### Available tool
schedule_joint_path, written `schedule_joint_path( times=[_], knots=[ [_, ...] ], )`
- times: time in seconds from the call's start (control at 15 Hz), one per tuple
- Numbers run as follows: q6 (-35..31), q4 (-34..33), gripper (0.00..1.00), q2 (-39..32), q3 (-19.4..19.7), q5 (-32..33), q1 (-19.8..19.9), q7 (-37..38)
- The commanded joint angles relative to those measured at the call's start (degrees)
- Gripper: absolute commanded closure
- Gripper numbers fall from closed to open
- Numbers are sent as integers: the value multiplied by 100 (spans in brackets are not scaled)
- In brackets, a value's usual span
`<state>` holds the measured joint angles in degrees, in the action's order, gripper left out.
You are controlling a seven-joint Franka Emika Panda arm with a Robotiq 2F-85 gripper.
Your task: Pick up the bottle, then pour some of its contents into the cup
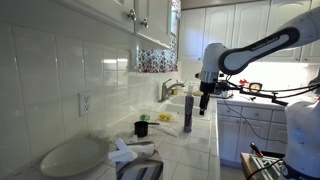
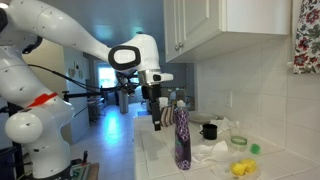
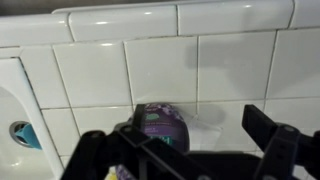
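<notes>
Next, I lower my gripper to the upper part of the purple bottle (image 1: 188,102) (image 3: 160,142) and close it there, keeping the lower part of the bottle below the fingers.
The purple bottle (image 1: 188,117) stands upright on the tiled counter, and shows in both exterior views (image 2: 182,140). My gripper (image 1: 205,98) hangs pointing down, beside the bottle, with its fingertips lower than the bottle's top, also seen in an exterior view (image 2: 160,102). In the wrist view the gripper (image 3: 185,140) is open and empty. The bottle (image 3: 162,122) shows between its fingers in that view, nearer the left one. The small black cup (image 1: 142,128) stands on the counter past the bottle, apart from it, also in an exterior view (image 2: 209,130).
A large white plate (image 1: 72,157) lies at the counter's near end with crumpled white cloth (image 1: 122,154) next to it. Yellow items (image 2: 240,167) and a green piece (image 2: 254,149) lie by the wall. A faucet (image 1: 170,88) and sink are behind the bottle. The tiled wall (image 3: 160,60) is close.
</notes>
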<state>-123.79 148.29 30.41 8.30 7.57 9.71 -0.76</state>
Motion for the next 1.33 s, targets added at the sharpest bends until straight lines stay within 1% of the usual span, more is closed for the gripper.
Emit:
schedule_joint_path(
  times=[0.0, 0.2, 0.4, 0.47, 0.73, 0.93, 1.27],
  knots=[
    [-416, -43, 0, -380, -478, 347, 336, 1207],
    [-543, -34, 0, -564, -858, 709, 579, 2360],
    [-652, -48, 0, -681, -1187, 1059, 773, 3602],
    [-677, -57, 0, -715, -1257, 1150, 811, 3905],
    [-1097, -63, 0, -853, -1478, 2123, 986, 4934],
    [-1168, -107, 0, -991, -1485, 2652, 988, 5450],
    [-1328, -159, 0, -1218, -1385, 3481, 883, 6169]
  ],
)
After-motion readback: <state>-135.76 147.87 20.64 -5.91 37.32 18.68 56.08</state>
